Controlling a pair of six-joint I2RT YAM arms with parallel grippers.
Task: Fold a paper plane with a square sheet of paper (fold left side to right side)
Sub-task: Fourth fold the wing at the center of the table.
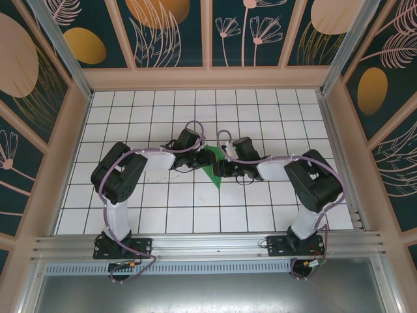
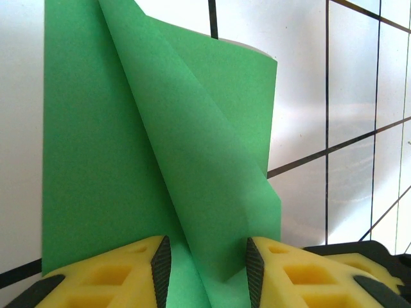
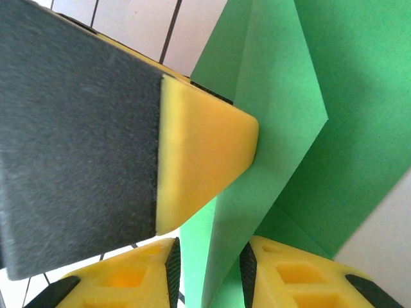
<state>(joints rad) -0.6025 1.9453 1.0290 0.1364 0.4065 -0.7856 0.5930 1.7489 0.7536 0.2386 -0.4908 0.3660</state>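
I will back my right gripper off, turn it and pinch the flap's edge point(image 3: 313, 131) by its corner, because my left gripper's finger crowds it at the paper's standing fold.
The green sheet of paper point(image 1: 212, 171) lies folded at the middle of the white tiled table, its point toward the near edge. In the left wrist view the paper point(image 2: 96, 141) lies flat with one flap point(image 2: 212, 167) raised. That flap runs down between the parted jaws of my left gripper point(image 2: 207, 260), whose pads do not pinch it. My left gripper point(image 1: 199, 158) and right gripper point(image 1: 221, 167) meet over the sheet from either side. In the right wrist view a standing fold of the paper point(image 3: 257, 173) passes between the open right gripper point(image 3: 209, 260). A left gripper finger point(image 3: 199, 154) rests against that fold.
The tiled table point(image 1: 195, 215) is boxed in by beige-framed, dark patterned walls on the left point(image 1: 65, 163), back point(image 1: 208, 78) and right point(image 1: 355, 163). An aluminium rail point(image 1: 208, 242) carrying both arm bases runs along the near edge.
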